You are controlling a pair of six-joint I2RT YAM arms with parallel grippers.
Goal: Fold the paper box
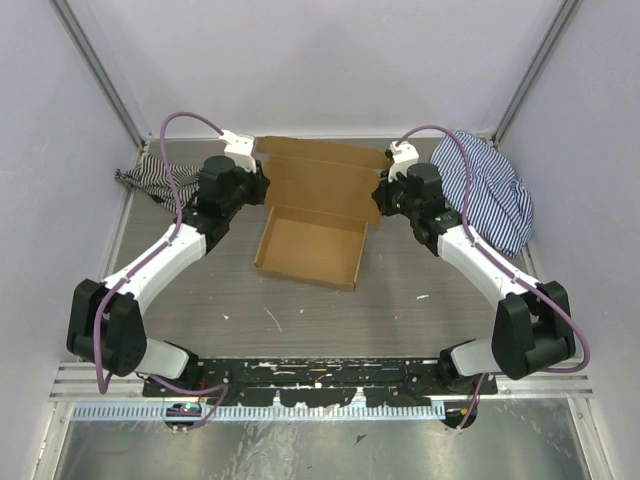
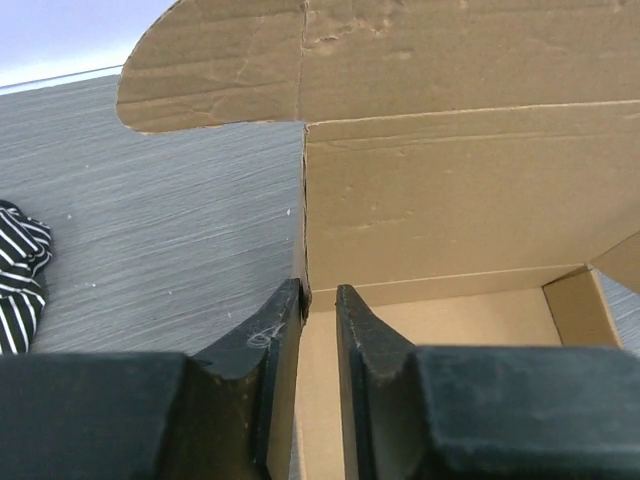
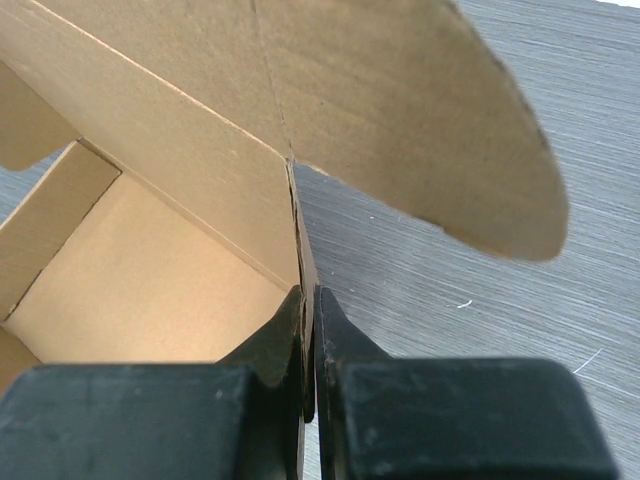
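Observation:
I need to use my right gripper to release the lid panel, folded down over the middle of the brown tray (image 1: 323,250) (image 3: 155,300).
The paper box (image 1: 312,250) lies mid-table as a shallow brown tray, with its lid panel (image 1: 322,165) raised behind it. My left gripper (image 1: 262,192) straddles the left edge of the raised lid panel. In the left wrist view the edge (image 2: 302,250) rests against the outer finger, and a gap remains between it and the inner finger (image 2: 365,330), so the left gripper (image 2: 318,290) is still open. My right gripper (image 1: 378,196) is shut on the right edge of the raised lid panel. In the right wrist view the right gripper (image 3: 310,295) has both fingers pressed on the thin cardboard edge (image 3: 300,250).
One striped cloth (image 1: 150,180) lies bunched at the back left and shows in the left wrist view (image 2: 18,275). A larger striped cloth (image 1: 490,190) lies at the back right. Grey walls enclose the table on three sides.

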